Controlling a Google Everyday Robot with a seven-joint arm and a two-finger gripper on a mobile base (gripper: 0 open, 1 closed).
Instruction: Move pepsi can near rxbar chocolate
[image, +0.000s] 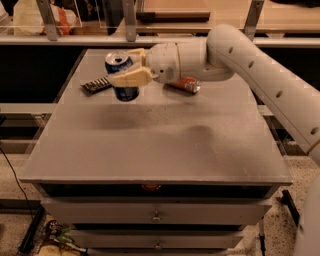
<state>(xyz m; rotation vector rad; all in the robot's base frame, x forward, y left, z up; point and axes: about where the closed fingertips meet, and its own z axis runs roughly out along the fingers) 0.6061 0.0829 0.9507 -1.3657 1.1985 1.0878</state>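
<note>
I have a spot to reach beside the rxbar chocolate's end facing the red-orange soda can (113, 88). Next, I stand the pepsi can, now held just above the table, there with my gripper.
My gripper (126, 67) is shut on the pepsi can (121, 76), a blue can with a silver top, held upright just above the grey table (150, 140) at its far left. The rxbar chocolate (96, 85), a flat dark bar with pale lettering, lies on the table just left of the can, nearly touching it in this view. My white arm (250, 65) reaches in from the right.
A red-orange soda can (184, 84) lies on its side on the table under my arm, right of the pepsi can. Drawers (156, 216) are under the tabletop. A shelf with railing posts (130, 20) runs behind the table.
</note>
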